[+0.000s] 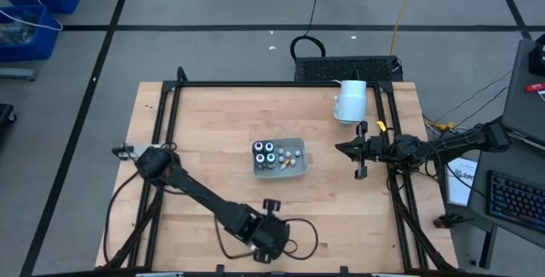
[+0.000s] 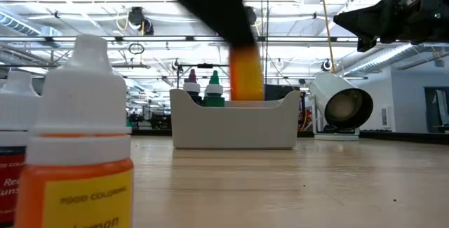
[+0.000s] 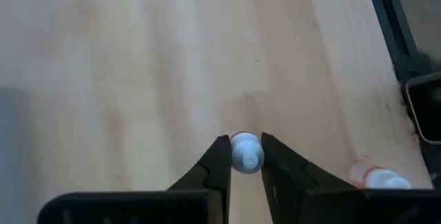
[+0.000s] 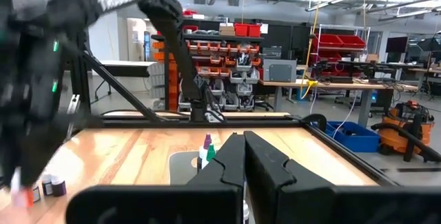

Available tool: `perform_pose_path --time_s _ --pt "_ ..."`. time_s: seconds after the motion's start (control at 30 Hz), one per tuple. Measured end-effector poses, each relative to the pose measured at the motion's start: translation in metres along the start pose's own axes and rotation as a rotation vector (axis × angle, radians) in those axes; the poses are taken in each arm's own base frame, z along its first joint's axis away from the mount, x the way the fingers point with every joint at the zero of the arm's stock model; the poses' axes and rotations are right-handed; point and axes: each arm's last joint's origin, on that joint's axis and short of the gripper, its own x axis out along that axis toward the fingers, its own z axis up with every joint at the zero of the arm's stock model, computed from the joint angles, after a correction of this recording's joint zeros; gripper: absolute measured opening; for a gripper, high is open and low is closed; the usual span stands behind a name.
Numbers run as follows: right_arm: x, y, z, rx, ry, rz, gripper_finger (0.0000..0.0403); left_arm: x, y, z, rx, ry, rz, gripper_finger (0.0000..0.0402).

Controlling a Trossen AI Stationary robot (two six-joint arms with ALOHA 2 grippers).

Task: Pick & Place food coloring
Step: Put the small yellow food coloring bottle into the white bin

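Next, my left gripper lets go of the food coloring bottle, so that it ends up next to the tiny bottles in the pale grey tray (image 1: 296, 151).
My left gripper (image 3: 246, 156) is near the table's front edge (image 1: 271, 205), shut on a small orange food coloring bottle (image 2: 245, 77) with a white cap. A pale grey tray (image 1: 294, 168) at mid-table holds more food coloring: dark jars (image 1: 265, 152) and tiny bottles (image 1: 289, 158). Two further bottles stand close to the low camera, one orange (image 2: 77, 165) and one with a red label (image 2: 12, 137). Another bottle (image 3: 375, 177) is on the wood beside the left gripper. My right gripper (image 1: 345, 149) waits shut at the table's right side. My left gripper pinches the bottle's white cap (image 3: 246, 152) between its two fingertips (image 3: 219, 162). The fingers come from above, slanting down. The orange body (image 2: 245, 81) hangs upright below the fingers, clear of the table.
A white desk lamp (image 1: 351, 100) stands on its round base at the far right, its mouth showing in the low view (image 2: 347, 109). A black frame (image 1: 255, 84) runs around the table. Bare wood lies between the tray and the front edge.
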Motion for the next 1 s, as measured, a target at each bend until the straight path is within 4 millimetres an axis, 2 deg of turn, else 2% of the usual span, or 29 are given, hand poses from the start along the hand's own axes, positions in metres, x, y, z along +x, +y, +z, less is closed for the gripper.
perform_pose_path --time_s 0.2,0.3,0.37,0.47,0.67,0.8,0.9,1.0 --pt "0.0 0.0 -0.001 -0.002 0.01 0.001 0.0 -0.063 0.008 0.004 0.081 -0.07 0.158 0.0061" --pt "0.0 0.0 -0.001 -0.003 0.014 0.001 0.0 -0.091 0.015 -0.001 0.113 -0.114 0.175 0.0061" --pt "0.0 0.0 -0.001 -0.003 0.013 0.001 0.0 -0.102 0.022 -0.009 0.106 -0.144 0.176 0.0059" --pt "0.0 0.0 -0.001 -0.003 0.014 0.002 0.0 -0.107 0.035 -0.03 0.07 -0.19 0.199 0.0059" --pt "0.0 0.0 -0.002 -0.003 0.015 0.002 0.0 -0.098 0.058 -0.102 -0.007 -0.354 0.152 0.0059" --pt "0.0 0.0 -0.001 -0.004 0.015 0.002 0.0 -0.091 0.076 -0.142 -0.196 -0.526 0.098 0.0059" --pt "0.0 0.0 -0.002 -0.004 0.015 0.002 0.0 -0.089 0.087 -0.151 -0.361 -0.618 0.065 0.0059" --pt "0.0 0.0 -0.001 -0.003 0.014 0.002 0.0 -0.091 0.09 -0.145 -0.384 -0.623 0.07 0.0059"
